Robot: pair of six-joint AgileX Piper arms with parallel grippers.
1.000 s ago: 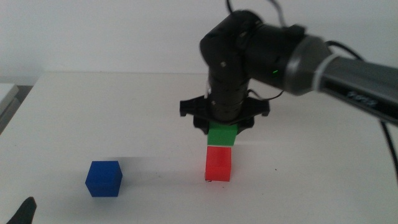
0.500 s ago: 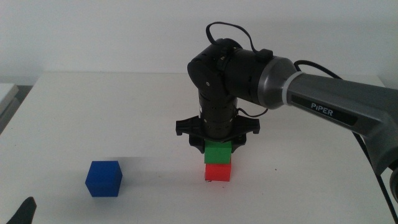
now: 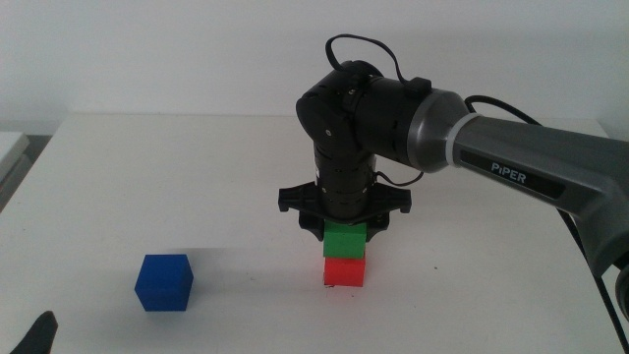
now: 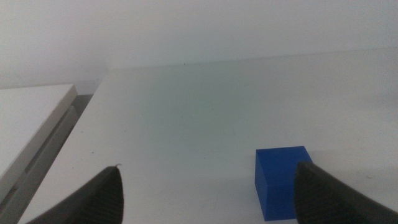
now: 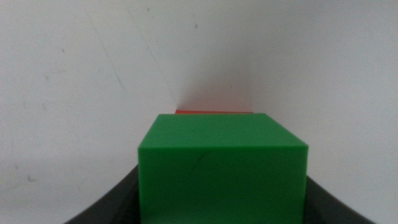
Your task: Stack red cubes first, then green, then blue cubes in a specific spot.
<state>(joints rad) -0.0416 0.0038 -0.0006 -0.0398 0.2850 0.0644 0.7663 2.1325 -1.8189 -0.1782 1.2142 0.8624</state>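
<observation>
The robot's left gripper should next move to the upper part of the blue cube (image 3: 165,269) (image 4: 282,158) and close there, because blue comes after green.
The red cube (image 3: 345,272) stands on the white table (image 3: 197,177), right of centre. The green cube (image 3: 345,239) rests squarely on top of it. My right gripper (image 3: 344,228) points straight down and is shut on the green cube (image 5: 222,168). In the right wrist view only a thin strip of the red cube (image 5: 213,112) shows behind the green one. The blue cube (image 3: 164,282) sits alone at the front left and also shows in the left wrist view (image 4: 283,182). My left gripper (image 4: 208,186) is open and empty just in front of it. The marked spot is hidden under the stack.
A white board or tray edge (image 4: 31,130) lies beside the table's left side. Only a tip of the left gripper (image 3: 39,332) shows at the bottom left of the middle view. The right arm (image 3: 511,167) reaches in over the table's right half.
The right gripper came down and forward with the green cube, setting it on the red cube. Over the last half second nothing has moved.
</observation>
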